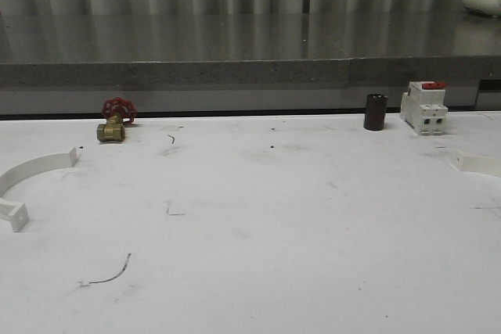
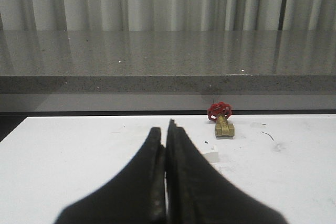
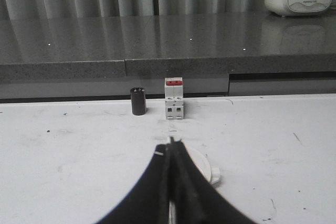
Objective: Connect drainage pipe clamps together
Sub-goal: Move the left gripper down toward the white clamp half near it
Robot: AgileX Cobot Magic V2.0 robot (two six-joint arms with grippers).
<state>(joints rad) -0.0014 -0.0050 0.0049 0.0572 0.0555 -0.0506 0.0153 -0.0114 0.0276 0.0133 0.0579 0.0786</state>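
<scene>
I will close my left gripper on the middle of the curve (image 1: 3, 185), between the tab ends, of the white clamp that is nearer the brass valve.
One white drainage pipe clamp (image 1: 31, 177) lies flat at the table's left edge, its open side facing right. The other clamp (image 1: 481, 164) lies at the right edge, partly cut off. In the left wrist view my left gripper (image 2: 167, 130) is shut with nothing between its fingers, and a white tab end of the left clamp (image 2: 210, 153) peeks out beside them. My right gripper (image 3: 170, 143) is shut and empty too. The right clamp (image 3: 203, 167) lies on the table just beyond its fingers, partly hidden by them.
A brass valve with a red handwheel (image 1: 116, 121) sits at the back left. A dark cylinder (image 1: 375, 112) and a white breaker with a red top (image 1: 423, 106) stand at the back right. A grey stone ledge (image 1: 250, 60) runs behind the table.
</scene>
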